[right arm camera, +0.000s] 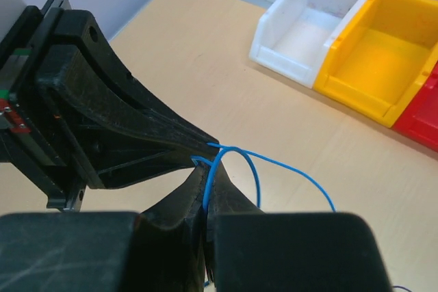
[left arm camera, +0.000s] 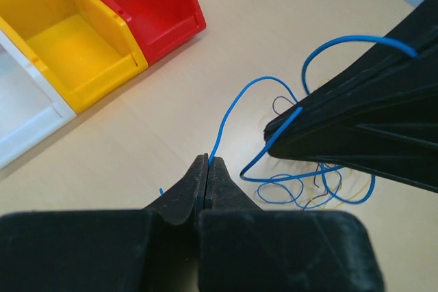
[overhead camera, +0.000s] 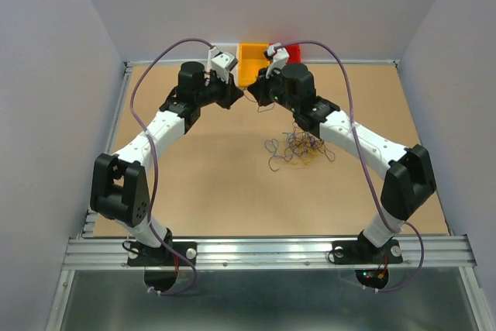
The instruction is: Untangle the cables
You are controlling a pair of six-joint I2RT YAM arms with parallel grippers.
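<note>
The blue wire loops between the robot's grippers, so the right gripper should open and take it beside the left gripper's fingers (left arm camera: 213, 150) before carrying it to the red bin.
The cables (overhead camera: 298, 147) lie as a loose bunch of thin loopy wires on the table, right of centre, and also show in the left wrist view (left arm camera: 321, 186). One blue wire (left arm camera: 229, 111) rises from the bunch and runs between both grippers. My left gripper (left arm camera: 207, 160) is shut on one end of it, with a short stub sticking out behind the tips. My right gripper (right arm camera: 207, 172) is shut on the same blue wire (right arm camera: 287, 165), which loops over its tips. The two grippers meet tip to tip near the back centre (overhead camera: 254, 99), well above the table.
Three open bins stand in a row at the back edge: white (right arm camera: 287, 66), yellow (right arm camera: 356, 97) and red (right arm camera: 417, 131), close behind the grippers. Grey walls enclose the table on three sides. Thick lavender cables run along both arms.
</note>
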